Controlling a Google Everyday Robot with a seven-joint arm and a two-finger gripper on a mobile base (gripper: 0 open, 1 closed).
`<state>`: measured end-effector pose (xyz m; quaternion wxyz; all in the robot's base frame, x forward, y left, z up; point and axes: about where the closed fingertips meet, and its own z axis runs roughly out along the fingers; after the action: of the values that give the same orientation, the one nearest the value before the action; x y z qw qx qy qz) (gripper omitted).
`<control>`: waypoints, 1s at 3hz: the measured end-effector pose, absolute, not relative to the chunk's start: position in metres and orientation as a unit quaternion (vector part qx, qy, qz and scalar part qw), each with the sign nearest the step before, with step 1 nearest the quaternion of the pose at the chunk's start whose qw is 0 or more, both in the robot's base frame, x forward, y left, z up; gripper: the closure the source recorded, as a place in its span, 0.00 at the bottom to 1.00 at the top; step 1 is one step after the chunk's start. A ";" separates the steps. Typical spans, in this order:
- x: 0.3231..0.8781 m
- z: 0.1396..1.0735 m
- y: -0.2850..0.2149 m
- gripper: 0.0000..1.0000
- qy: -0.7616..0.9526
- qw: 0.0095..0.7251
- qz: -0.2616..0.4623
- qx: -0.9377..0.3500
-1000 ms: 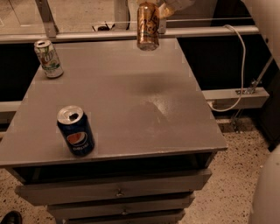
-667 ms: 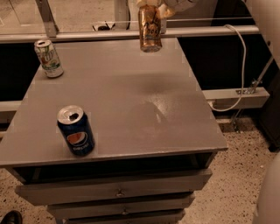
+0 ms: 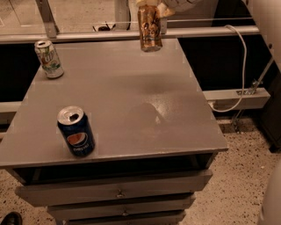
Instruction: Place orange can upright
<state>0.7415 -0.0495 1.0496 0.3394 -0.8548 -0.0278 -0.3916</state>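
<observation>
My gripper needs to set the orange can, still hanging above the table, down upright on the grey table top, a little behind the pale glare (image 3: 145, 81), and let go.
The orange can (image 3: 149, 29) hangs upright in the air above the far middle of the grey table top (image 3: 131, 88). It is shiny bronze with pale lettering. My gripper (image 3: 149, 3) is at the top edge of the view, shut on the can's upper end from above. Only the lower tips of the gripper show. The can's shadow lies on the table right of centre.
A dark blue Pepsi can (image 3: 76, 131) stands upright near the front left. A white-and-green can (image 3: 49, 59) stands at the far left corner. The table has drawers (image 3: 114, 190) in front. A white cable (image 3: 239, 66) hangs at the right, over speckled floor.
The orange can and the gripper have hardly moved. The other two cans have not moved.
</observation>
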 end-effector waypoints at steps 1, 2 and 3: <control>0.742 1.031 -0.046 1.00 -0.078 0.392 -0.435 -0.807; 0.738 1.020 -0.044 1.00 -0.111 0.428 -0.461 -0.769; 0.728 1.003 -0.039 1.00 -0.152 0.457 -0.485 -0.730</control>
<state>0.7282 -0.0385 1.0027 0.4569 -0.7299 -0.1524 -0.4851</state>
